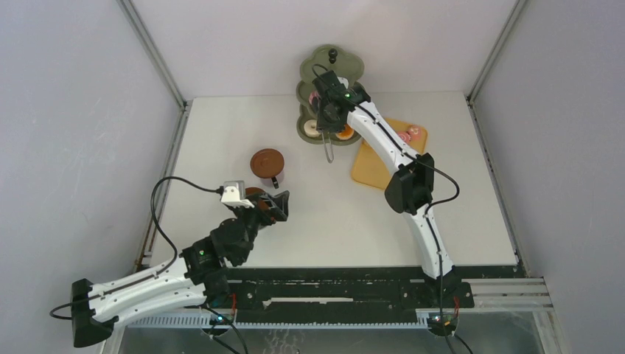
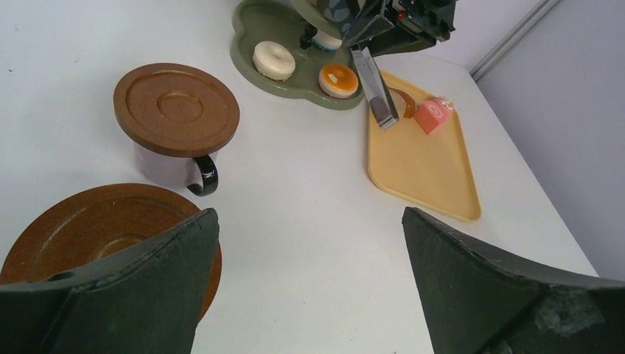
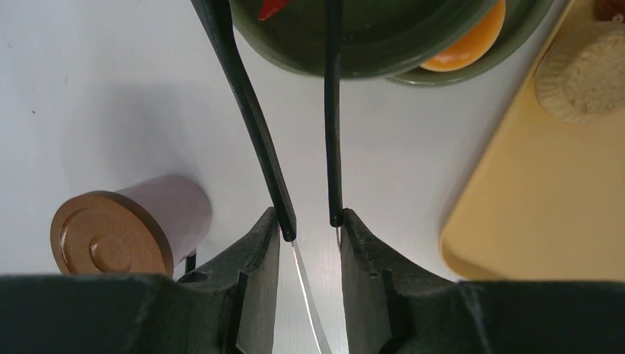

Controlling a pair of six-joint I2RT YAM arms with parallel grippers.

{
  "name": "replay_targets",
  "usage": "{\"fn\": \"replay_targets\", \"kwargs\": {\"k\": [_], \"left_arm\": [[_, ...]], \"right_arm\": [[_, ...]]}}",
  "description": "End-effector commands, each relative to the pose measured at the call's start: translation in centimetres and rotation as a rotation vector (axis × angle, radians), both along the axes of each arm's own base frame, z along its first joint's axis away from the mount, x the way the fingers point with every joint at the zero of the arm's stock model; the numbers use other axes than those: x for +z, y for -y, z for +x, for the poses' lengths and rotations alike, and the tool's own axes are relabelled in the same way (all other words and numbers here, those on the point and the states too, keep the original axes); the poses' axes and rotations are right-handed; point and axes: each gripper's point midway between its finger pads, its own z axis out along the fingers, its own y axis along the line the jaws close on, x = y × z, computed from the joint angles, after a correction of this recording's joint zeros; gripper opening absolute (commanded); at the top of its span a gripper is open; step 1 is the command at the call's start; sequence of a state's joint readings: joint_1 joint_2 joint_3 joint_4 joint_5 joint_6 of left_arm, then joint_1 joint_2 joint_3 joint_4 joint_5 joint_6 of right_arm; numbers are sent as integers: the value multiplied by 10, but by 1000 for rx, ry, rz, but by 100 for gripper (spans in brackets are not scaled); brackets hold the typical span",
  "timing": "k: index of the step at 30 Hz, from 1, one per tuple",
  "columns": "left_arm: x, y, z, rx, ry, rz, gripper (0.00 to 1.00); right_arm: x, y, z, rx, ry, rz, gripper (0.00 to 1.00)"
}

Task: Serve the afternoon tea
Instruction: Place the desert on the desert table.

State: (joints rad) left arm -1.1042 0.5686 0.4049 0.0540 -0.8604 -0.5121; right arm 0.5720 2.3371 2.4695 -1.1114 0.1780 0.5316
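Note:
Next, my right gripper puts down the black tongs, now held beside the stand, and lets go of them across the front edge of the yellow tray (image 1: pixel 380 180).
The olive-green three-tier stand (image 1: pixel 348 70) stands at the back of the table. A white donut (image 2: pixel 273 60) and an orange donut (image 2: pixel 339 80) lie on its bottom tier (image 2: pixel 254 22). My right gripper (image 1: pixel 326 122) hangs beside the stand, shut on the black tongs (image 3: pixel 274 169), whose arms reach over a green tier (image 3: pixel 368 44). What their tips hold is cut off. A pink swirl cake (image 2: pixel 433 116) and a tan bun (image 3: pixel 586 74) lie on the yellow tray (image 2: pixel 424 166). My left gripper (image 2: pixel 309 214) is open and empty over bare table, just right of a cup's brown lid (image 2: pixel 96 228).
A mauve cup (image 2: pixel 158 166) with a black handle stands under a brown lid (image 2: pixel 177 109), left of the stand. White walls and metal rails close in the table's left, right and back edges.

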Motion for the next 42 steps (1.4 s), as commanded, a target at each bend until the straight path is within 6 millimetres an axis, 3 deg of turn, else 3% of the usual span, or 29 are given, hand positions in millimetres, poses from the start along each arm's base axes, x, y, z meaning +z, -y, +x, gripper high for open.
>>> {"fn": "replay_targets", "kwargs": {"k": [1,7,16,22,36,42], "left_arm": [[5,-4,6,33,36,-22,99],[-1,-6,10,52,41,-22,100],[-3,-6,14,47,40,-24,100],[-3,-6,14,43,38,-30,100],[0,-3,15,40,30,-42,100],[0,-3,14,39,22,-50,99]], "right_arm": [[26,-8,26,13,112,57,26],[21,-6,38,3,129,58,27],[28,-6,39,10,148,66,48],[27,-5,39,10,136,78,57],[26,0,33,18,123,64,54],[24,-1,24,37,113,52,42]]}}
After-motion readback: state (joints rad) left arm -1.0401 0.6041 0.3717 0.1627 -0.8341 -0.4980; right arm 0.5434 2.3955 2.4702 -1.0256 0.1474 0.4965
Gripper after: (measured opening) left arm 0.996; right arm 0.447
